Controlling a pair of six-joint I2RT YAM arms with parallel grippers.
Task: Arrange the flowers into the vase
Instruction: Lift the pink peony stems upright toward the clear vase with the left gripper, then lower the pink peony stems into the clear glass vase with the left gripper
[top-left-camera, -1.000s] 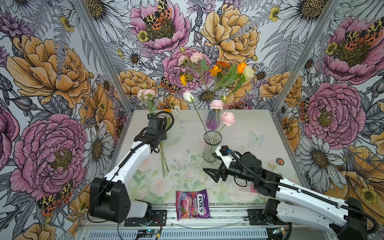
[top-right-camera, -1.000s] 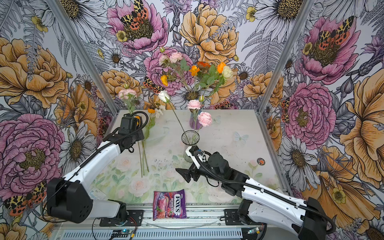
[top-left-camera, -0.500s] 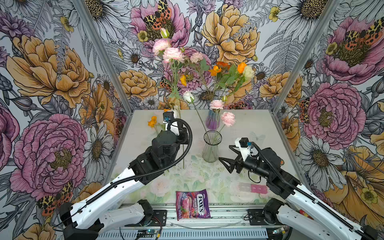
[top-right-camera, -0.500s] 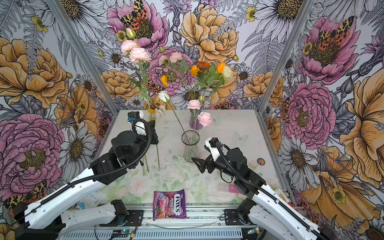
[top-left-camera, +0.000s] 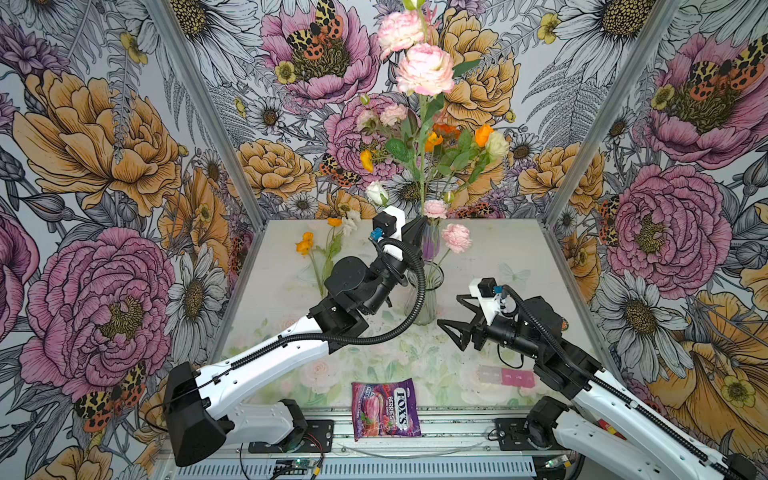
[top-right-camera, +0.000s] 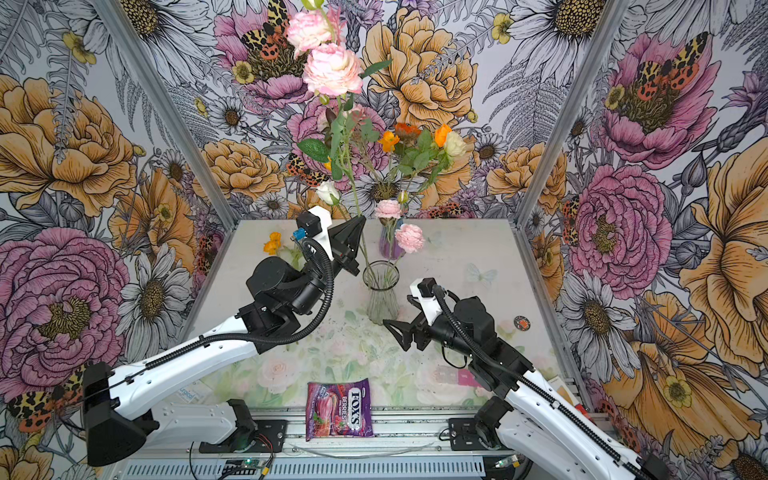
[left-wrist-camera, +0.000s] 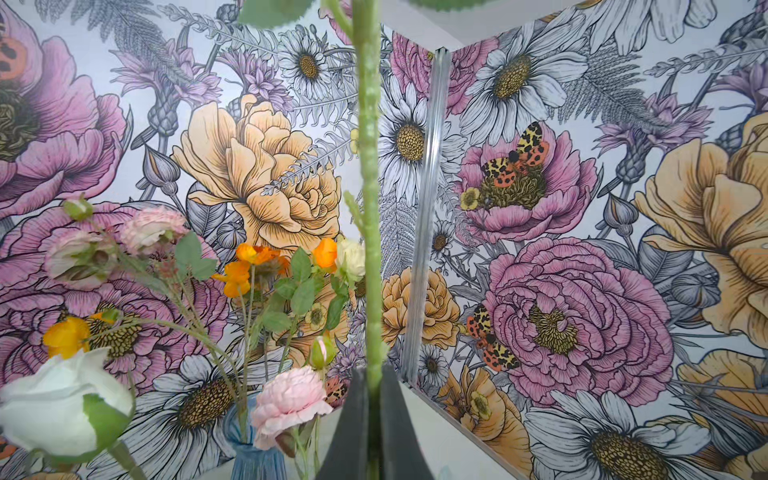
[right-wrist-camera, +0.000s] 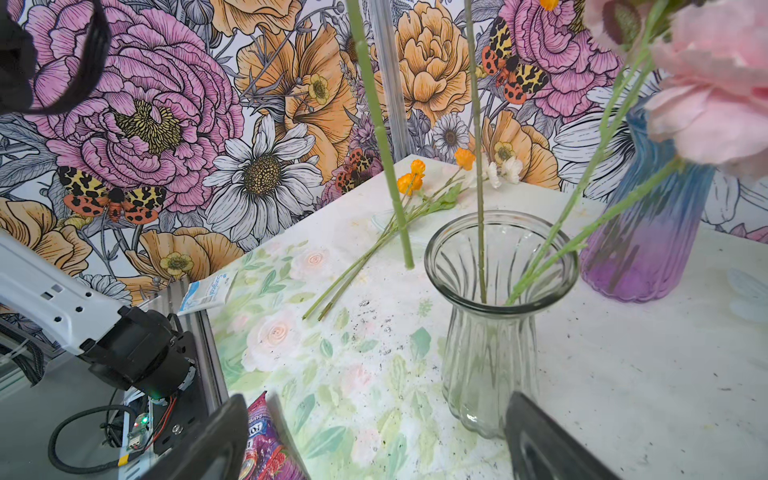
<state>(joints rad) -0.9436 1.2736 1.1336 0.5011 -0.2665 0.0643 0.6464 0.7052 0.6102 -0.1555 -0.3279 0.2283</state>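
Next, my left gripper lets go of the tall pink carnation's green stem inside the clear glass vase (top-left-camera: 424, 278), beside the white rose.
My left gripper (top-left-camera: 415, 232) (left-wrist-camera: 374, 374) is shut on the green stem (left-wrist-camera: 370, 208) of a tall pink carnation (top-left-camera: 424, 68) (top-right-camera: 332, 68), held upright. In the right wrist view the stem's lower end (right-wrist-camera: 409, 266) hangs just outside the rim of the clear glass vase (top-left-camera: 424, 299) (top-right-camera: 380, 295) (right-wrist-camera: 494, 316). That vase holds a white rose (top-left-camera: 377, 192) and pink carnations (top-left-camera: 456, 237). My right gripper (top-left-camera: 453, 313) (top-right-camera: 399, 316) (right-wrist-camera: 374, 453) stands open and empty, low beside the vase. Orange poppies (top-left-camera: 305, 243) (right-wrist-camera: 411, 178) and a white flower (top-left-camera: 349, 222) lie on the table.
A blue-purple vase (top-left-camera: 430, 245) (right-wrist-camera: 648, 232) with a full bouquet stands behind the clear one. A FOX'S candy bag (top-left-camera: 384, 409) lies at the front edge, a pink strip (top-left-camera: 505, 376) under my right arm. Printed walls close in three sides.
My left arm has lifted the pink carnation off the table's left side and carried it over to the clear vase. My right gripper has drawn back to the right, still open.
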